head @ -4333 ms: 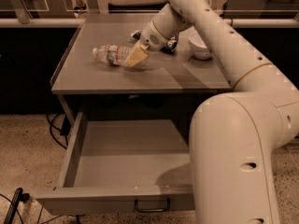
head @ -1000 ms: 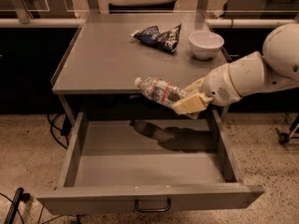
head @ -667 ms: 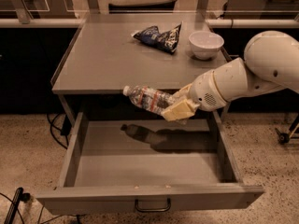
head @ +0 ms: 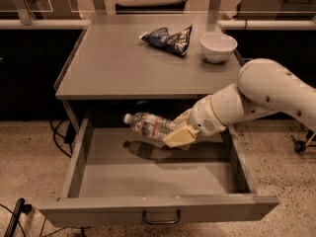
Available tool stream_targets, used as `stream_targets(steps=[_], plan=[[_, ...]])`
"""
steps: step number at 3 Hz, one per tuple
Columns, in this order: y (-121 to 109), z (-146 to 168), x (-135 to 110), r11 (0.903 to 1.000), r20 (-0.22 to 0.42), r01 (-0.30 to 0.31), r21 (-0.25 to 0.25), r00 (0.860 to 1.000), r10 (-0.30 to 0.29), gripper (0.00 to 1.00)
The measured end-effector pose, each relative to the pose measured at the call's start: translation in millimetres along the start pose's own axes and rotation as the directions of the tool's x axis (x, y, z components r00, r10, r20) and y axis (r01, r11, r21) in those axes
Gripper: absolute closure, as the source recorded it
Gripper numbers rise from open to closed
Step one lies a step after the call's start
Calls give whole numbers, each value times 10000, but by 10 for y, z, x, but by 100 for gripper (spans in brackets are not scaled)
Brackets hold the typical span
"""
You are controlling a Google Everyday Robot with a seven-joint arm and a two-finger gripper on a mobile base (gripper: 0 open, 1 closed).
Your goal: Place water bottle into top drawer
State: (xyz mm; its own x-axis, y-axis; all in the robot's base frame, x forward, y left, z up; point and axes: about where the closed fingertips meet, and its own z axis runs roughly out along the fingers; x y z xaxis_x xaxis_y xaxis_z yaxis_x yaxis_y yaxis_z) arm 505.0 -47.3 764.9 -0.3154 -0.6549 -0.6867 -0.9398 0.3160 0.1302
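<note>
The robot's gripper should release the water bottle on the shadowed back part of the top drawer's bottom (head: 157,150), close to the middle.
The water bottle (head: 149,125) is a clear ribbed bottle with a white cap and a red-and-blue label. It lies sideways in the air, cap to the left, over the back of the open top drawer (head: 148,174). My gripper (head: 179,131) is shut on the bottle's base end and reaches in from the right. The bottle's shadow falls on the drawer floor just below it. The drawer's front panel with its dark handle (head: 161,217) is at the bottom of the view.
A dark blue snack bag (head: 167,39) and a white bowl (head: 218,47) sit at the back right of the grey tabletop (head: 113,63). My white arm (head: 269,93) crosses the drawer's right side. Cables lie on the floor at the left.
The gripper has carried the bottle off the tabletop, then down and leftward, so it now hangs lower inside the open drawer space under the table edge.
</note>
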Motion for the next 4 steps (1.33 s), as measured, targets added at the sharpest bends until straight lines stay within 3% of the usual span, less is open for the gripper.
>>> stream_targets(steps=[1, 4], plan=[[-114, 315, 323, 9989, -380, -470, -13, 9982, 469, 100], [-370, 941, 745, 9936, -558, -1125, 117, 9920, 1129, 100]])
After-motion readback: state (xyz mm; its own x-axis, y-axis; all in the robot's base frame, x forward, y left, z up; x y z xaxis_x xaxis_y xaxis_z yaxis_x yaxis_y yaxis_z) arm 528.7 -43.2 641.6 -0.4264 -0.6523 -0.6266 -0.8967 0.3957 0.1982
